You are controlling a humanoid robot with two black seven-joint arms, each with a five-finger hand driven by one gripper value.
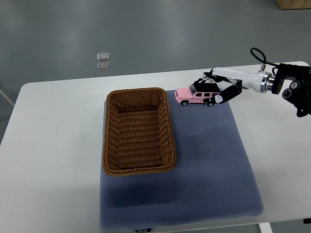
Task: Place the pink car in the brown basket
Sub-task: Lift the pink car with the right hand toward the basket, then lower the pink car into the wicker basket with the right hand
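I have a place for the pink car, already held up above the blue mat's far edge, inside the far half of the brown basket (137, 117). Next, my right gripper puts it down there.
A pink toy car (193, 96) is held up above the far edge of the blue mat (204, 160), just right of the brown wicker basket (138, 131). My right hand (217, 89) comes in from the right edge and its fingers are wrapped around the rear half of the car, one above the roof and one at the rear wheel. The car is already lifted off the mat. The basket is empty and sits on the mat's left part. The left arm is out of view.
The white table (53, 145) carries the mat and basket. Two small clear squares (103, 61) lie on the grey floor beyond the table's far edge.
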